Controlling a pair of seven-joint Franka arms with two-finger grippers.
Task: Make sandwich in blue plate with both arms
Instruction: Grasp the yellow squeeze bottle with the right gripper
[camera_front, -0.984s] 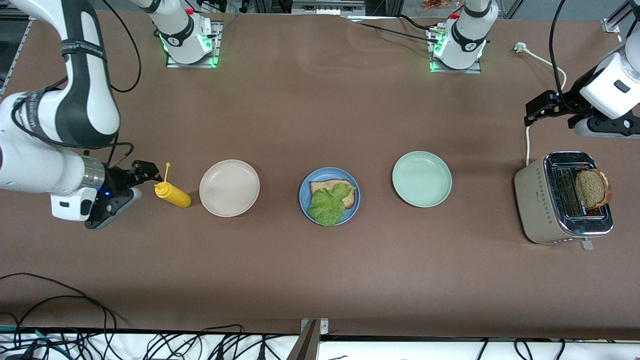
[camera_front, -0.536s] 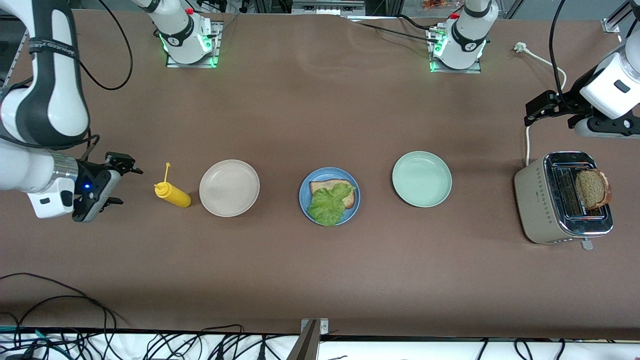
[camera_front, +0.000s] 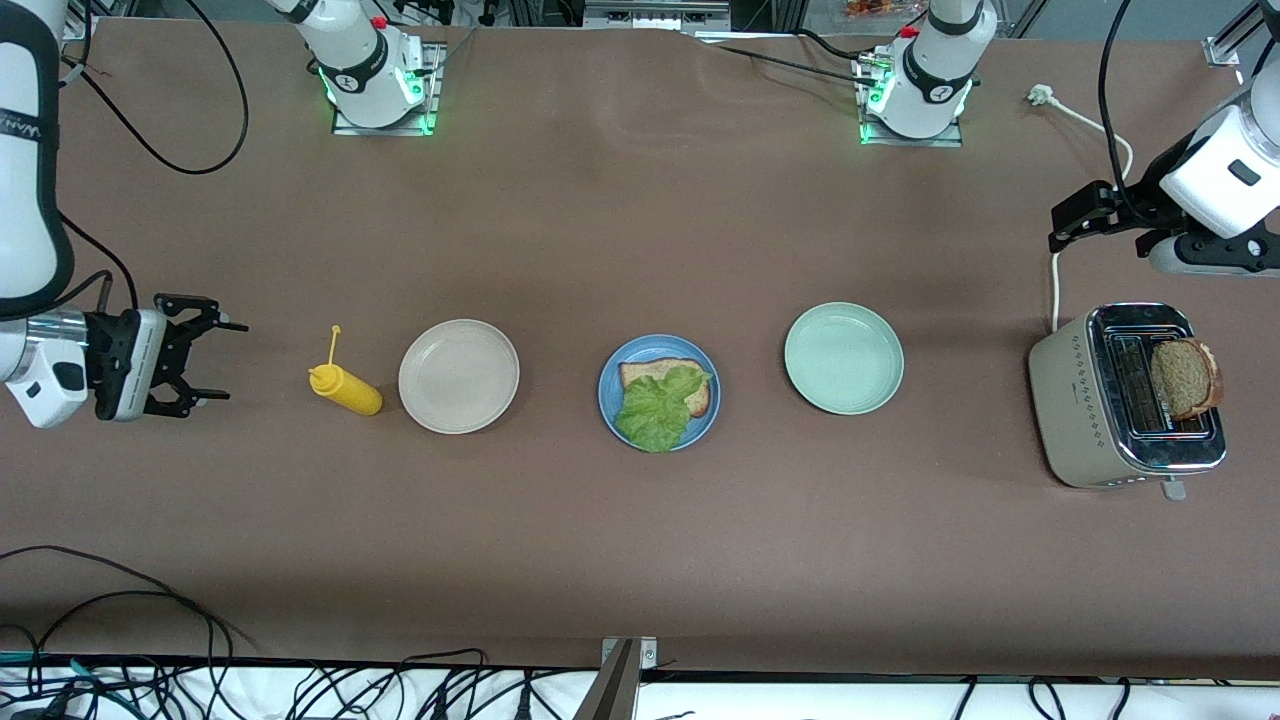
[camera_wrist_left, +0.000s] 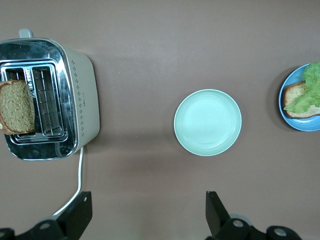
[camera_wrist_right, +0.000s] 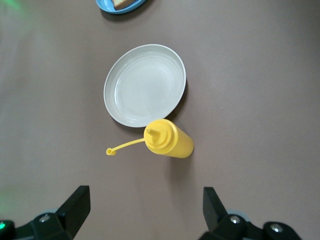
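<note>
The yellow squeeze bottle is beside the beige plate. Next, my right gripper should go to it and close on the bottle's body (camera_front: 354, 392) (camera_wrist_right: 180, 145), below its cap.
The blue plate (camera_front: 607, 385) sits mid-table and holds one brown bread slice (camera_front: 645, 372) with a green lettuce leaf (camera_front: 655, 410) lying on it. A second bread slice (camera_front: 1182, 377) stands in a slot of the toaster (camera_front: 1075, 400) at the left arm's end. My left gripper (camera_front: 1058, 228) is open and empty over the white cord beside the toaster; its wrist view shows its jaws (camera_wrist_left: 148, 197) wide apart, the toaster (camera_wrist_left: 80, 95) and the blue plate (camera_wrist_left: 300, 125). My right gripper (camera_front: 235, 362) is open and empty at the right arm's end, apart from the plates.
A yellow squeeze bottle (camera_front: 345, 388) stands between my right gripper and a beige plate (camera_front: 458, 376); both show in the right wrist view, bottle (camera_wrist_right: 170, 140) and plate (camera_wrist_right: 145, 85). A pale green plate (camera_front: 843, 358) sits between the blue plate and the toaster. The toaster's cord (camera_front: 1055, 290) trails across the table.
My right arm has drawn back from the yellow bottle toward its end of the table and its gripper has turned. The left arm and the food have not moved.
</note>
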